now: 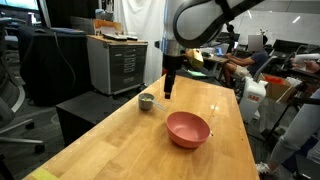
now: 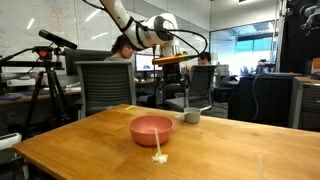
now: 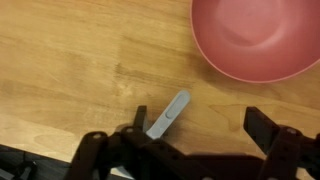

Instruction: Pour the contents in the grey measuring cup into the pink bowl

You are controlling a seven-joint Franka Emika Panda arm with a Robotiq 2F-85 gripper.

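Observation:
Next, my gripper goes to the middle of the handle [image 1: 158, 105] [image 3: 161, 124] on the grey measuring cup and closes there, leaving the handle's loose end sticking out.
The pink bowl [image 1: 188, 129] [image 2: 151, 128] stands on the wooden table, and the part of its inside seen in the wrist view [image 3: 255, 40] is bare. The grey measuring cup [image 1: 146, 100] [image 2: 192, 116] sits a short way from it. My gripper [image 1: 170, 90] [image 2: 186, 97] hangs just above and beside the cup. In the wrist view my gripper [image 3: 200, 122] is open, its fingers [image 3: 263, 127] wide apart. Only the cup's flat grey handle [image 3: 168, 115] shows, lying on the wood just inside the left finger, untouched. The contents are hidden.
A small pale thing [image 2: 158, 154] lies on the table [image 1: 120, 140] in front of the bowl. Office chairs [image 2: 100, 85], a tripod [image 2: 45, 80] and a grey cabinet [image 1: 118, 62] stand beyond the table's edges. A person [image 1: 245, 65] sits behind the far end.

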